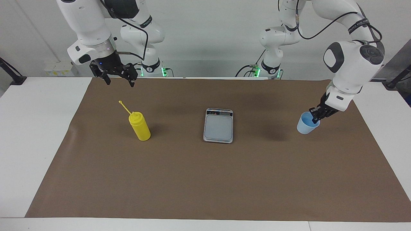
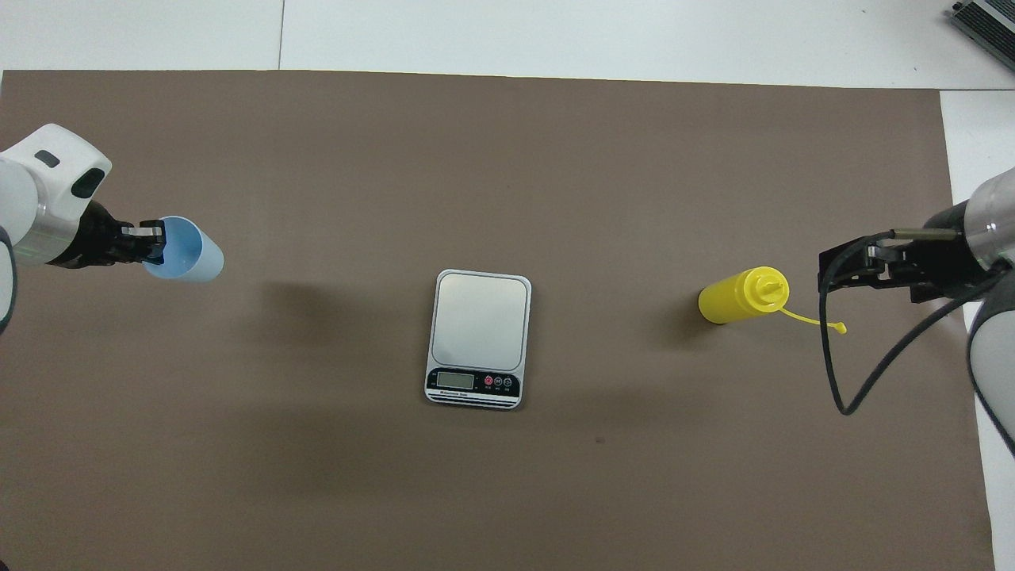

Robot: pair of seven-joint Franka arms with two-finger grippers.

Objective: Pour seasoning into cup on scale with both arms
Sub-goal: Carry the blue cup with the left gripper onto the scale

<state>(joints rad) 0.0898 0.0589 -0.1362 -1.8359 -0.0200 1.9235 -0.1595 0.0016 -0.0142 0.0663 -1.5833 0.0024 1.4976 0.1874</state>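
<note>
The robot's left gripper will set the light-blue cup down on the middle of the silver-grey scale's bare plate (image 2: 482, 314). The cup now hangs above the brown mat.
The light-blue cup (image 1: 306, 125) hangs slightly tilted above the brown mat at the left arm's end of the table, clear of its own shadow. My left gripper (image 1: 315, 118) is shut on the cup's rim, one finger inside; the overhead view shows the same grip of the left gripper (image 2: 155, 242) on the cup (image 2: 189, 254). The silver-grey scale (image 1: 218, 125) lies bare at the mat's middle. The yellow seasoning bottle (image 1: 139, 126) stands upright toward the right arm's end, its cap strap sticking out. My right gripper (image 1: 120, 83) waits open in the air, apart from the bottle.
A brown mat (image 1: 205, 179) covers most of the white table. The scale (image 2: 480, 317) has its display strip on the edge nearer to the robots. A black cable (image 2: 833, 373) loops off the right arm beside the bottle (image 2: 737, 295).
</note>
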